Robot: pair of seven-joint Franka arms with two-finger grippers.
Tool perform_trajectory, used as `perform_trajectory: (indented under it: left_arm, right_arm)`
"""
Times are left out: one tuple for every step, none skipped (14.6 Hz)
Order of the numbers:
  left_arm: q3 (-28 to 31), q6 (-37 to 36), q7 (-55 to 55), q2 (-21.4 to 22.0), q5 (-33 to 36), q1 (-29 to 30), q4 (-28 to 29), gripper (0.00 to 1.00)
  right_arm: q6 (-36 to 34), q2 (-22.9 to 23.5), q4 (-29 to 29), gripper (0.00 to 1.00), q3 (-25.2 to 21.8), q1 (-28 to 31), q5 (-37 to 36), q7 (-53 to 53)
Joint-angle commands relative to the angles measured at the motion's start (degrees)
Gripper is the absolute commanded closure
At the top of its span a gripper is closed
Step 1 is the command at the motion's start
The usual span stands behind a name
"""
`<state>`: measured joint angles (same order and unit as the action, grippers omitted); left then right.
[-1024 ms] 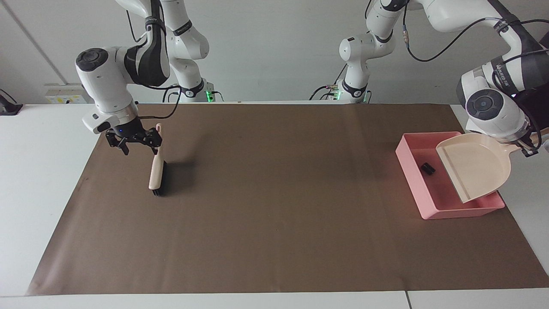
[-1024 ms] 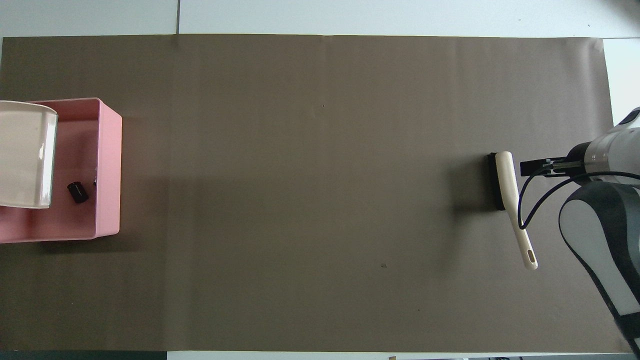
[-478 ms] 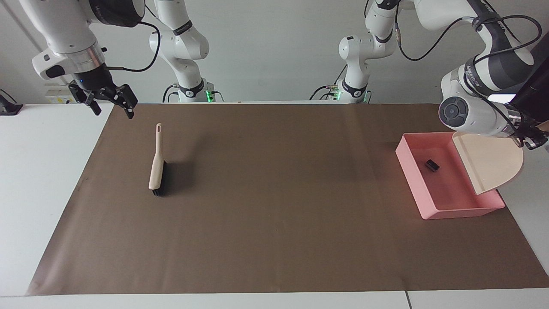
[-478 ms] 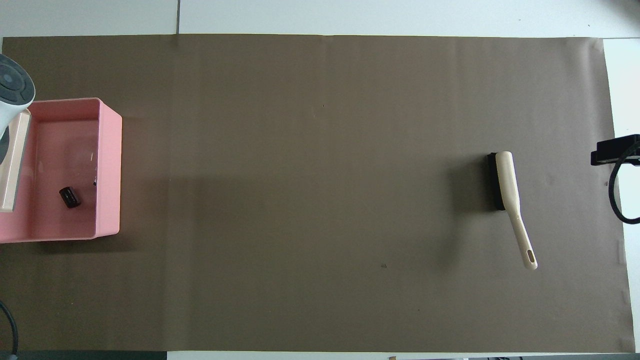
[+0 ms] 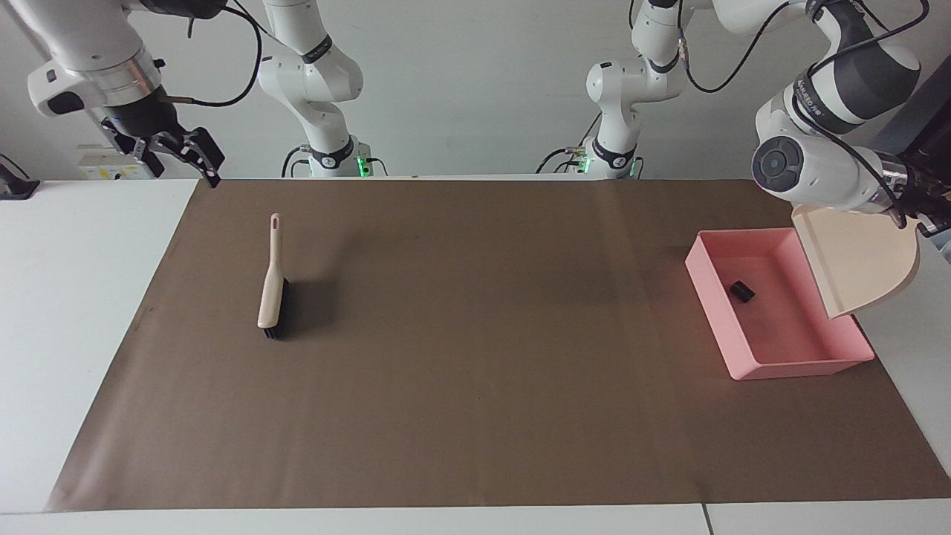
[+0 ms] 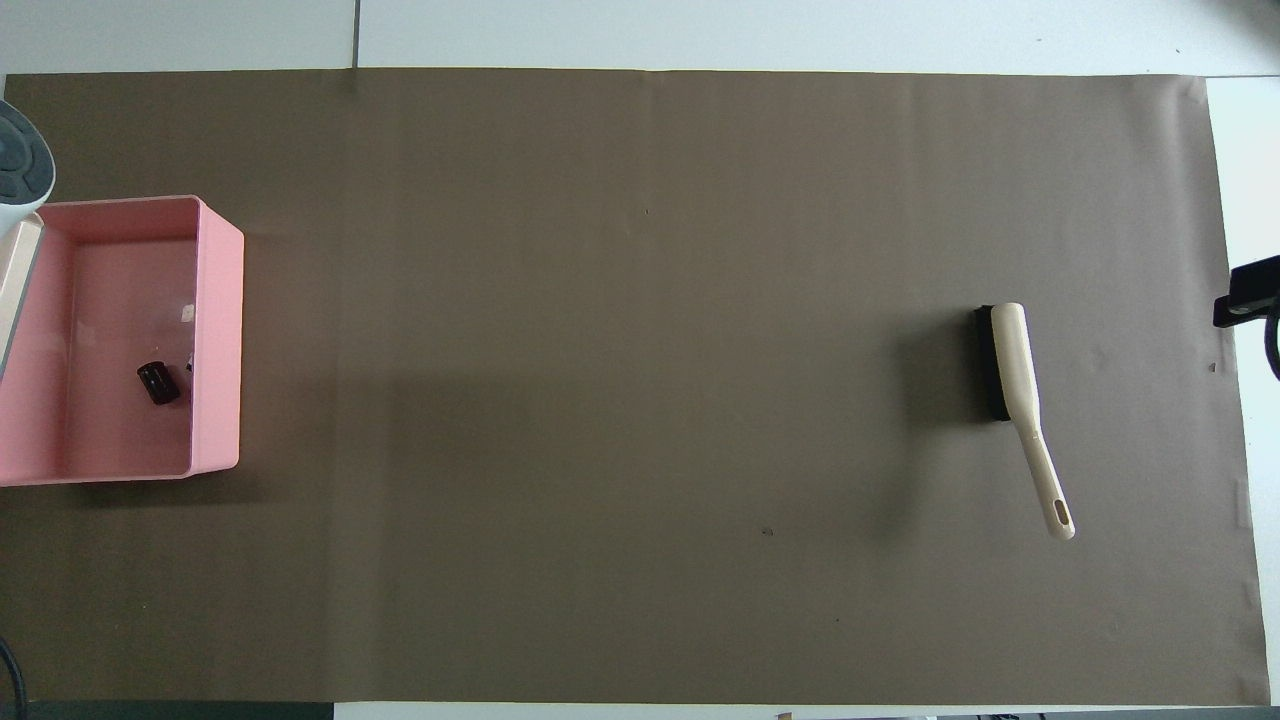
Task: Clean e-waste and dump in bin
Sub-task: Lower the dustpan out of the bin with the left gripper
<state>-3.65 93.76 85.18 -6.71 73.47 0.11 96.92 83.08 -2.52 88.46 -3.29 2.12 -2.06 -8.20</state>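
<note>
I will let go of the beige dustpan with my left gripper on the brown mat [image 6: 528, 422] between the pink bin and the brush, closer to the bin.
The pink bin [image 5: 780, 365] stands on the brown mat at the left arm's end, also in the overhead view [image 6: 218, 340]. A black blocky e-waste piece [image 5: 741, 291] lies inside it [image 6: 158, 383]. A tiny pale speck [image 6: 187, 313] sits by the bin's inner wall; I cannot tell whether it is the white-grey piece. My left gripper [image 5: 923, 221] is shut on the handle of the beige dustpan [image 5: 862, 260], held steeply tilted over the bin's outer edge. My right gripper [image 5: 178, 154] is open and empty, raised over the mat's corner at the right arm's end.
A beige brush with black bristles [image 5: 271, 291] lies on the mat toward the right arm's end, handle pointing to the robots [image 6: 1018, 385]. The brown mat [image 5: 475, 371] covers most of the white table.
My right gripper has let go of the brush and risen away toward the mat's corner. My left gripper has lifted and tipped the dustpan steeper, off the bin's inside.
</note>
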Motion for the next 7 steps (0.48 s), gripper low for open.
perform_trajectory:
  left_arm:
    - [-0.30,-0.68,2.53,2.14,-7.25,-1.08,0.11,0.98]
    - [-0.66,-0.59,2.53,2.23,-10.07,-1.25,0.20,0.98]
    - [-1.01,-0.59,2.71,2.23,-13.23,-1.69,0.20,0.98]
    - [-1.01,-0.59,2.88,2.57,-17.27,-1.78,0.37,0.98]
    - [-1.01,-0.59,2.80,2.75,-22.44,-1.78,0.46,0.98]
    - [-1.01,-0.51,2.71,3.19,-27.71,-1.78,0.72,0.98]
    - [-1.01,-0.42,2.27,3.19,-32.20,-2.04,1.42,0.98]
  right_arm:
    - [-0.90,-0.03,-0.31,0.00,-0.76,-0.36,2.49,-1.12]
    - [-0.99,-0.12,-0.30,0.00,-0.76,-0.37,2.59,-1.12]
    - [-0.99,-0.12,-0.22,0.00,-0.76,-0.45,2.59,-1.03]
    - [-0.90,-0.47,0.04,0.00,-0.76,-0.54,2.59,-0.95]
    - [-0.55,-0.64,0.66,0.00,-0.67,-0.63,2.59,-0.86]
    - [-0.46,-0.73,1.10,0.00,-0.58,-0.63,2.59,-0.86]
    - [-0.55,-0.82,1.10,0.00,-0.58,-0.54,2.68,-0.77]
